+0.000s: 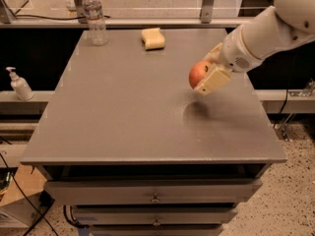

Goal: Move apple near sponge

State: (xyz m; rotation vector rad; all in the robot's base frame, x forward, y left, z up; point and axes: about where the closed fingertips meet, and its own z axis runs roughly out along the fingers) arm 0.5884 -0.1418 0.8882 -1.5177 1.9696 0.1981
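Next, my gripper lets go of the apple on the grey table (168,51) next to the yellow sponge, on the side that faces my arm.
A red-orange apple (198,73) is held in my gripper (208,73), which is shut on it and carries it above the right part of the grey table (123,107). A dark shadow lies on the table just below it. The pale yellow sponge (153,38) lies near the table's far edge, a little right of the middle, well up and to the left of the apple. My white arm (266,28) comes in from the upper right.
A clear plastic water bottle (95,17) stands at the table's far left corner. A white pump bottle (19,85) stands on a low ledge to the left of the table. Drawers (155,195) are below the table's front edge.
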